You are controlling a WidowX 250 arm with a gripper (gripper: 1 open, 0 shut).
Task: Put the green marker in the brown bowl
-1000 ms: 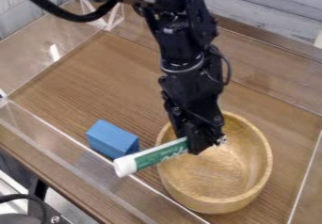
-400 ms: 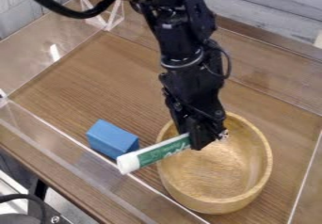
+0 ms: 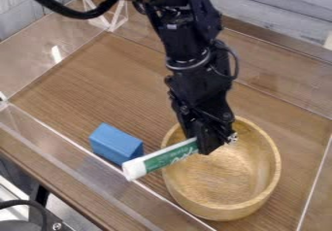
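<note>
The green marker's white end sticks past the brown bowl's rim, so next I set the marker down and grip it closer to its middle (image 3: 163,157) first.
The green marker (image 3: 158,159) has a white barrel with a green label and juts out to the lower left, its white end past the rim of the brown bowl (image 3: 247,198). My gripper (image 3: 205,144) points steeply down over the bowl's left rim and is shut on the marker's upper end. That end, with the cap, is hidden behind the black fingers. The bowl is a wide, light wooden one at the lower right of the tray.
A blue rectangular block (image 3: 113,142) lies just left of the bowl, close behind the marker's free end. Clear plastic walls (image 3: 52,128) enclose the wooden tray floor (image 3: 104,80). The black arm (image 3: 182,31) rises from the gripper toward the top.
</note>
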